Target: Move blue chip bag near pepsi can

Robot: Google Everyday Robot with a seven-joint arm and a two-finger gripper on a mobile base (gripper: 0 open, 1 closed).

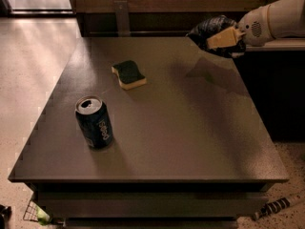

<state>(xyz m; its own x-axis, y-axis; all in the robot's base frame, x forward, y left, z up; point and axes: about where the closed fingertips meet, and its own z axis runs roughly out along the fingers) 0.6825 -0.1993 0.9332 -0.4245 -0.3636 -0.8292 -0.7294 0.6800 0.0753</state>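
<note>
The blue chip bag will be released on the open table [165,101] beside the pepsi can, just past the sponge's near corner.
The pepsi can [95,123] stands upright at the front left of the dark table [181,142], with its white lettering running sideways. The blue chip bag [210,28], dark and crumpled, hangs in the air above the table's far right corner. My gripper [222,38] is shut on the bag, its tan fingers [224,37] pressed against the foil. The white arm [276,20] reaches in from the right edge of the view. The bag's shadow lies on the table below it. The bag is far from the can.
A green-and-yellow sponge [128,74] lies on the table at the back left of centre. A dark wooden wall with a low ledge runs behind the table. A striped stick [276,206] lies on the floor at the front right. A tiled floor lies to the left.
</note>
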